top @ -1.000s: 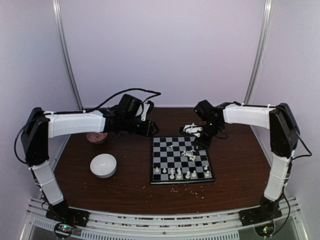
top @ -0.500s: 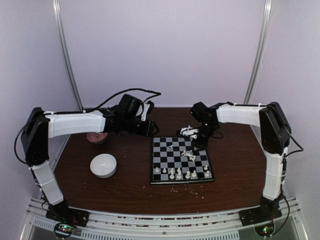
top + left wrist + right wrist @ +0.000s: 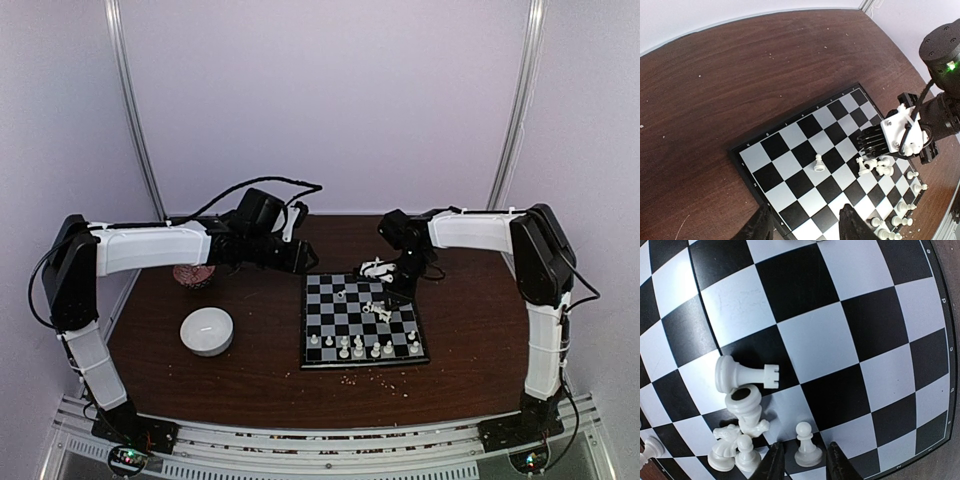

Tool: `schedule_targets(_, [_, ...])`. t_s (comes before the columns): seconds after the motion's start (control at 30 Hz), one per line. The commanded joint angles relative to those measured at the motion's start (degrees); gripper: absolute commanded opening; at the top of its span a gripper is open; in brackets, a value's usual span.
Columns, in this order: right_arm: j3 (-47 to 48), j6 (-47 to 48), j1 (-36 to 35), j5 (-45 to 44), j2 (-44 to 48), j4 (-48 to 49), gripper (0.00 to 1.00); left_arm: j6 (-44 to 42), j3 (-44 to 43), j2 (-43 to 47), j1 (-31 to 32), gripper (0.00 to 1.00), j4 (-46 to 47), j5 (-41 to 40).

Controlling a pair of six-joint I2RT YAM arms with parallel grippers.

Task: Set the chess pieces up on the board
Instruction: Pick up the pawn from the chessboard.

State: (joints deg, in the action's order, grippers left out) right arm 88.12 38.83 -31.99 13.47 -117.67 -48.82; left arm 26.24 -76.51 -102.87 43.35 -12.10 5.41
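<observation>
My left gripper needs to next take the pawn over by closing on the round head of the pawn between my right gripper's fingers point(image 3: 393, 300) point(image 3: 864, 146).
The board point(image 3: 325, 322) lies right of the table's centre. Upright chess pieces point(image 3: 364, 348) line its near edge, a heap point(image 3: 378, 311) lies mid-board, and one pawn point(image 3: 341, 296) lies alone on its side. My right gripper point(image 3: 386, 290) is down at the board's far right. In the right wrist view its fingers point(image 3: 774, 461) flank an upright pawn point(image 3: 807, 449) with a thin gap on each side, next to a fallen rook point(image 3: 746, 374) and a knight point(image 3: 725, 449). My left gripper point(image 3: 805, 227) hovers open and empty above the board's left corner point(image 3: 747, 150).
A round white bowl point(image 3: 207, 331) sits left of the board, with a small pinkish object point(image 3: 192, 275) behind it under the left arm. Crumbs point(image 3: 375, 378) dot the table in front of the board. Walls close in the back and sides.
My right gripper has lowered toward the board and its jaws have narrowed around the pawn. The left arm has not moved.
</observation>
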Motion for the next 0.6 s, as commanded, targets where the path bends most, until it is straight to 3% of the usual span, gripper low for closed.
schedule_targets(0.0, [1.4,0.0,0.3,0.3,-1.6,-1.5,0.28,-0.7,0.0,-1.1,0.3,0.46,0.7,0.7])
schedule_targets(0.33, [0.6,-2.0,1.9,3.4,1.8,-1.4,0.18,-5.3,-0.6,-0.9,0.3,0.46,0.8,2.4])
schedule_targets(0.57, [-0.7,-4.3,3.5,9.1,8.7,-1.5,0.17,-11.3,-1.3,0.9,0.2,0.45,3.9,13.1])
